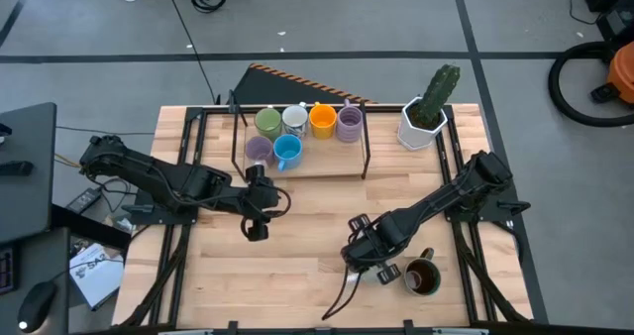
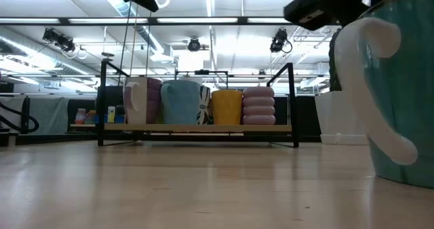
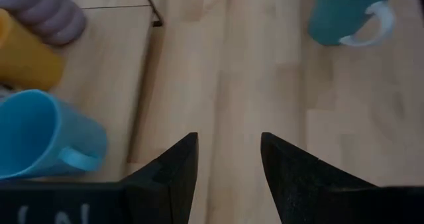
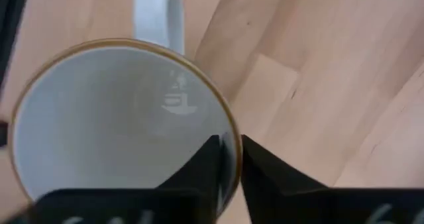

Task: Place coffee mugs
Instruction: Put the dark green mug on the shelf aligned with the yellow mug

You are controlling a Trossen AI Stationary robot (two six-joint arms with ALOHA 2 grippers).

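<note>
Next, I put the teal mug down and grip the mug's rim on the handle's other side (image 4: 48, 68), because my right gripper is pinching its rim on the rack's side.
A teal mug (image 2: 407, 87) with a white handle and white inside is held in my right gripper near the table's near side, just right of the middle; it also shows in the left wrist view as the teal mug (image 3: 341, 15). My right gripper (image 1: 365, 256) is over it and shut on it. On the rack (image 1: 327, 168) at the far side stand green (image 1: 267, 123), white (image 1: 294, 117), orange (image 1: 322, 120), two lavender (image 1: 349, 124) and blue (image 1: 287, 152) mugs. My left gripper (image 1: 256, 221) is open over bare table just near the rack. My right gripper (image 4: 228, 161) pinches the teal mug's rim (image 4: 228, 134) about a quarter turn round from the handle (image 4: 156, 18). One finger (image 4: 205, 174) is inside the mug and one outside. The fingers come from above, pointing down. The mug is upright, its base at table level; whether it is lifted clear does not show.
A white faceted pot with a green cactus (image 1: 428, 112) stands at the far right, beside the rack. The rack's black metal frame (image 1: 366, 142) rises around the mugs. Bare wood lies between the two grippers and along the near edge.
</note>
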